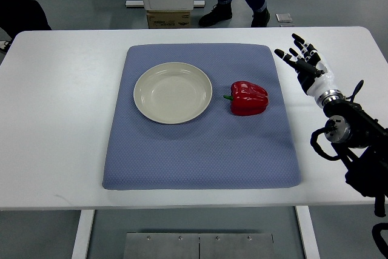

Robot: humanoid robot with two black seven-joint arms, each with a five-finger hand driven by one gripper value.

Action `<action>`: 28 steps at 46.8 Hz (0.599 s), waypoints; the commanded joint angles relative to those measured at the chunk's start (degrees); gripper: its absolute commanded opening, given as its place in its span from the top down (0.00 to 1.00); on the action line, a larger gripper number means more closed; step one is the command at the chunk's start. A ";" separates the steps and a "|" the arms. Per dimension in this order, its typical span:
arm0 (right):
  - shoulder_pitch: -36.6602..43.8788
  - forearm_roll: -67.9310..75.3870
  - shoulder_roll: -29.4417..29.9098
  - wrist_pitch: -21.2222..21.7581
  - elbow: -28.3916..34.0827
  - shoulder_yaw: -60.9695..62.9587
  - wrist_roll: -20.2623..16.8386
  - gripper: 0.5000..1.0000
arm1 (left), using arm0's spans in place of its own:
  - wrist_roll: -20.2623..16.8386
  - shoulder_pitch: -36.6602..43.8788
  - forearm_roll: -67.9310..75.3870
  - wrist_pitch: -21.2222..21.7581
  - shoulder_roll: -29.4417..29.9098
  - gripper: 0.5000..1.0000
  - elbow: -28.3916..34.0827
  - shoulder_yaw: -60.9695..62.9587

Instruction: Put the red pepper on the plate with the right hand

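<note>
The red pepper has a green stem at one end. My right gripper will next close around the body of the red pepper (253, 97), with its palm at the opposite end from the stem.
A red pepper (248, 97) with a green stem lies on its side on the blue mat (200, 150), just right of a cream plate (173, 93). The plate holds nothing. My right hand (302, 60) hovers over the white table to the right of the mat, about a hand's width from the pepper, fingers spread and holding nothing. Its arm comes in from the lower right. The left arm does not show.
The white table (60, 119) carries the mat in its middle. Beyond the far edge stand a person's legs and shoes (233, 4), a cardboard box (170, 19) and a white machine base.
</note>
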 commanded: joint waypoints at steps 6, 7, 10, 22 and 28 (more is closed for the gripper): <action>0.05 0.08 0.08 0.00 0.00 0.07 0.08 0.00 | 0.01 0.00 -0.01 0.00 0.00 0.00 -0.07 0.00; 0.05 0.00 0.08 0.00 0.00 -0.02 0.08 0.00 | 0.01 0.00 -0.01 0.00 0.00 0.00 0.02 0.00; 0.14 0.08 0.08 0.00 0.00 0.07 0.08 0.00 | 0.01 0.00 -0.01 0.00 0.00 0.00 0.02 0.00; 0.23 0.08 0.08 0.09 0.09 -0.02 0.08 0.00 | 0.01 0.00 -0.01 0.00 0.00 0.00 -0.07 0.00; 0.49 0.00 -0.01 0.09 0.09 -0.02 0.08 0.00 | 0.01 0.00 -0.01 0.00 0.00 0.00 0.02 0.00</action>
